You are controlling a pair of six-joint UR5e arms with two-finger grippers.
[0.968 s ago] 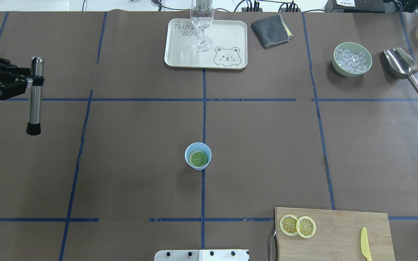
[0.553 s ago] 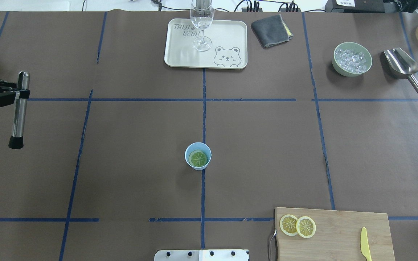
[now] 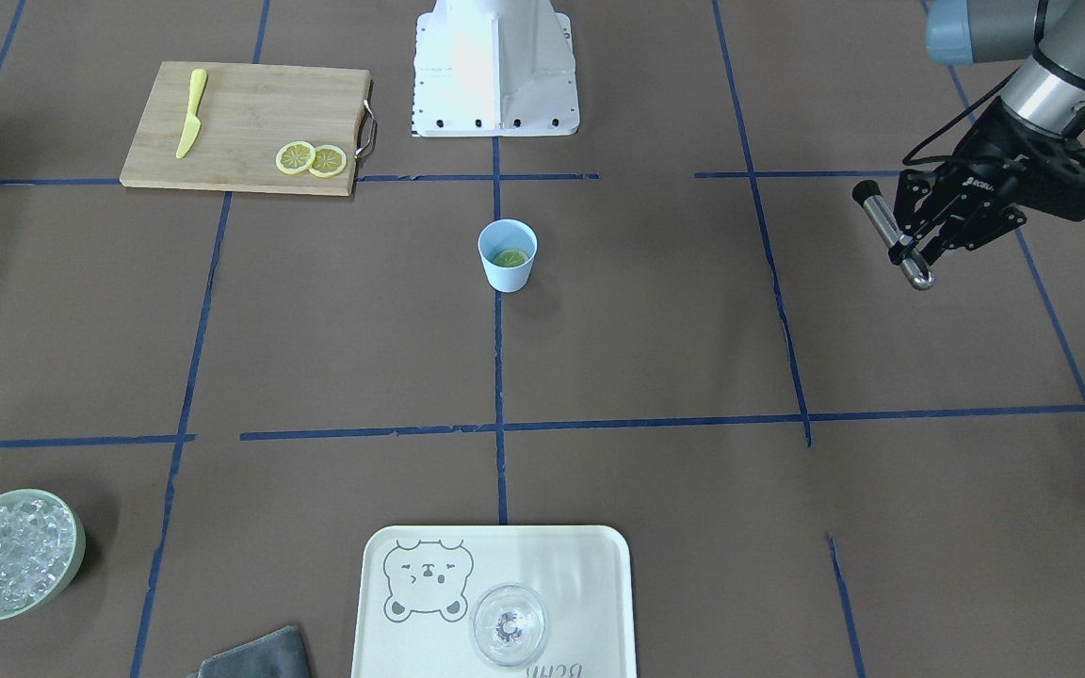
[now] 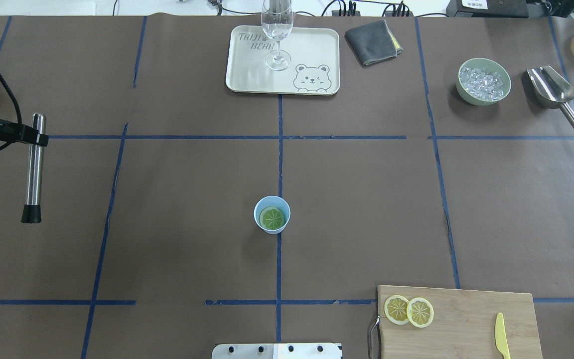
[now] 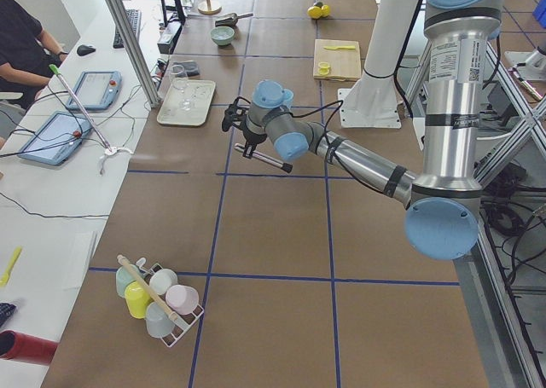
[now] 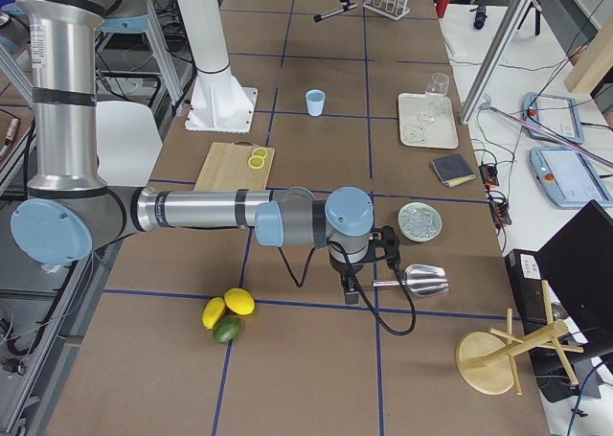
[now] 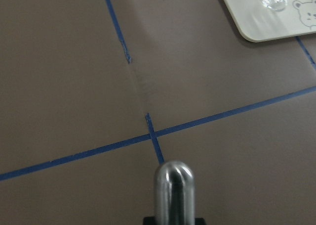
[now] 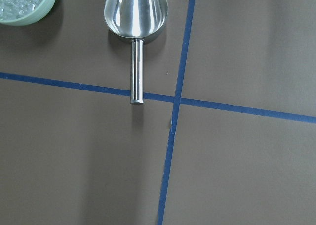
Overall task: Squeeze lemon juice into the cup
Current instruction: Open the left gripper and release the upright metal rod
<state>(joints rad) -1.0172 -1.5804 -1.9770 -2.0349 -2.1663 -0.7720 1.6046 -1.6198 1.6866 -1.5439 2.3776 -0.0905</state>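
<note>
Next, my left gripper releases the steel muddler on the bare table (image 3: 865, 301) next to the blue tape, near where the tape crosses.
The light-blue cup (image 4: 272, 214) stands at the table's middle with one lime slice (image 4: 272, 218) lying inside it; both also show in the front view, cup (image 3: 508, 268) and slice (image 3: 510, 256). Two lemon slices (image 4: 409, 310) lie on the cutting board (image 4: 466, 314). My left gripper (image 4: 35, 138) is at the far left, well away from the cup, shut on a steel muddler (image 4: 34, 169) with a black tip; it also shows in the front view (image 3: 919, 250). My right gripper (image 6: 351, 285) shows only in the exterior right view, near the scoop; I cannot tell whether it is open.
A tray (image 4: 312, 55) with a wine glass (image 4: 277, 30) is at the back centre, a grey cloth (image 4: 372, 42) beside it. A bowl of ice (image 4: 483, 81) and a metal scoop (image 4: 551, 89) are back right. A yellow knife (image 4: 502, 336) lies on the board.
My left gripper has carried the muddler leftward and toward the robot's side, farther from the cup. The cup and the slices have not moved.
</note>
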